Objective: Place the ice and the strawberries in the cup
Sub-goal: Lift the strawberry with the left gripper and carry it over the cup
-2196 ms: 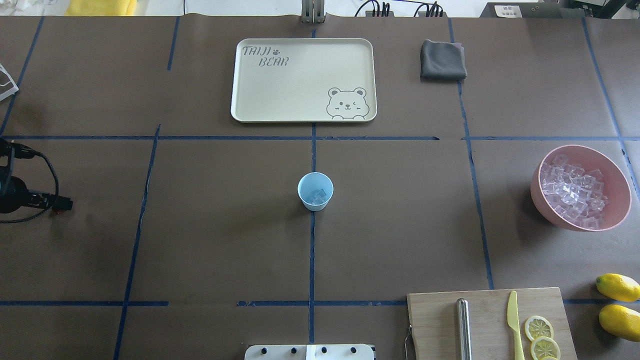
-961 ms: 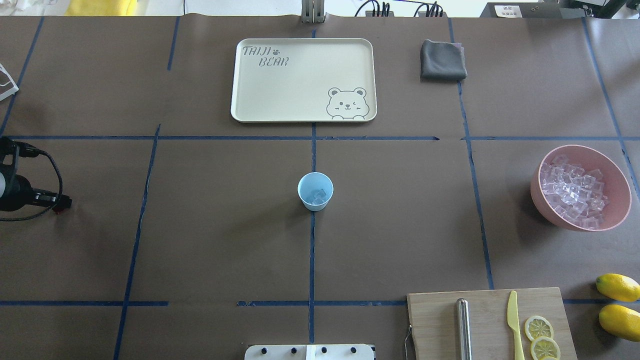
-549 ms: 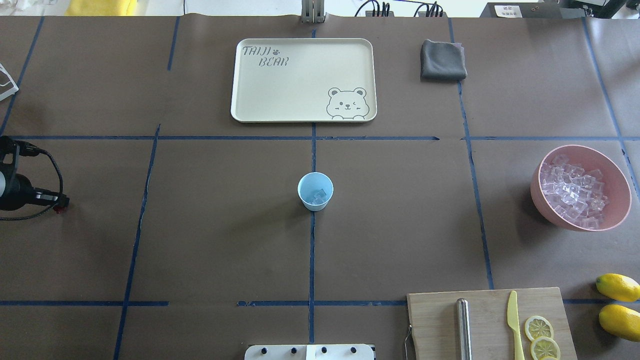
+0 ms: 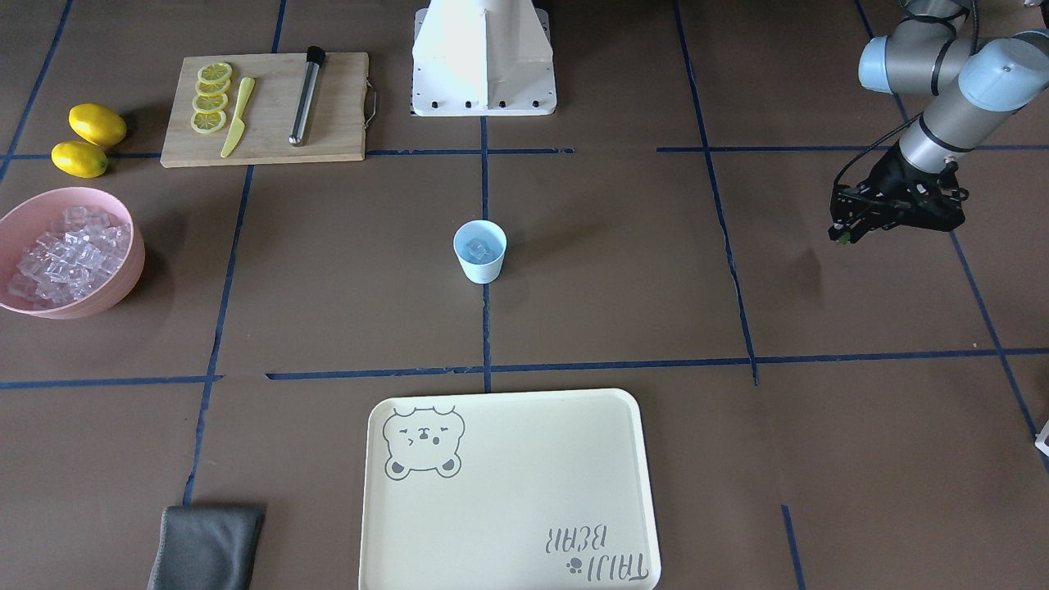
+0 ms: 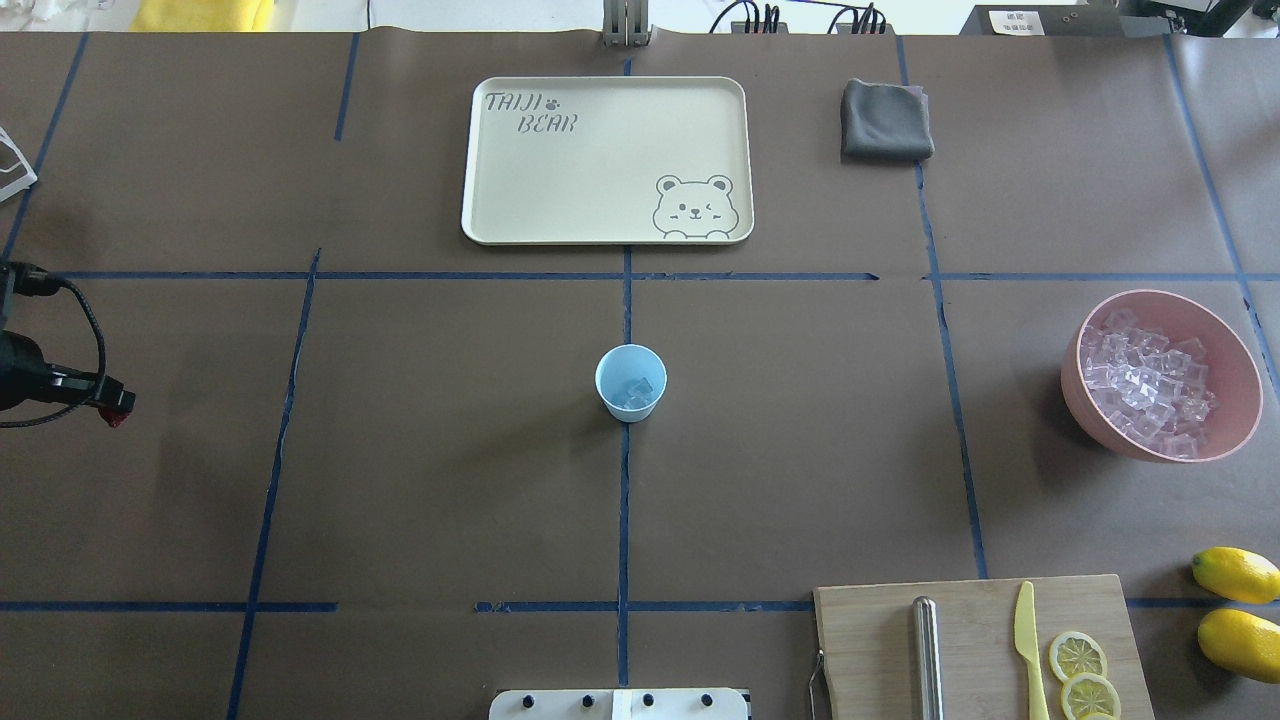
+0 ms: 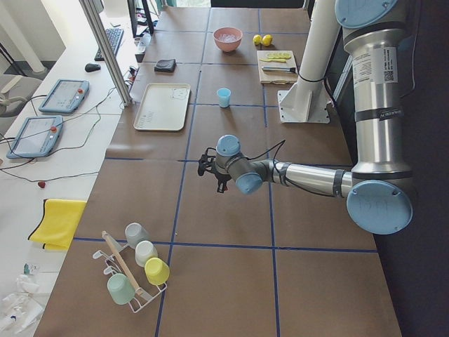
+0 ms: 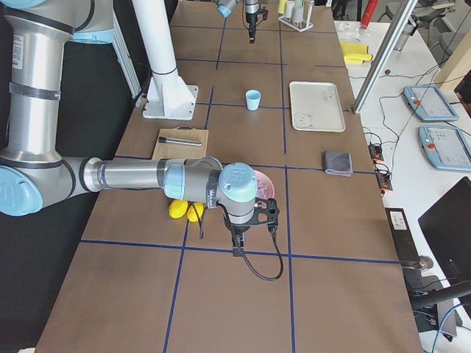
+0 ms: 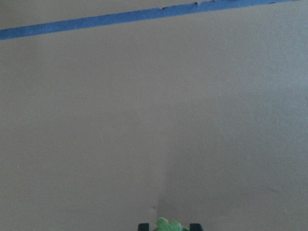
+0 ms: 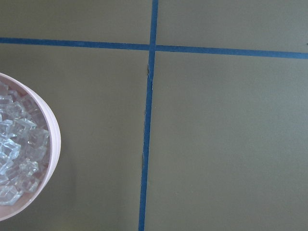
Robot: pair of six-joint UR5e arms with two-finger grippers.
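Observation:
The robot's left gripper needs to release the small red strawberry on top of the ice cubes in the light-blue cup [image 4: 479,255].
The light-blue cup [image 5: 631,382] stands at the table's middle with a few ice cubes [image 5: 635,392] in it; it also shows in the front view [image 4: 480,251]. More ice [image 5: 1145,385] fills the pink bowl [image 5: 1235,420] at the right. My left gripper [image 5: 108,403] is far to the left, just above the table, shut on the small red strawberry [image 5: 116,409]. Its green top [image 8: 168,225] shows between the fingertips in the left wrist view. My right gripper [image 7: 259,213] hangs beside the pink bowl [image 9: 52,139]; I cannot tell whether it is open or shut.
A cream tray [image 5: 500,200] and a grey cloth [image 5: 885,120] lie at the far side. A cutting board [image 5: 980,600] with a steel rod, a yellow knife and lemon slices is front right, next to two lemons [image 5: 1235,575]. A cup rack [image 6: 133,270] stands far left.
My left gripper has closed on the strawberry and lifted it a little. The cup and the bowl have not moved.

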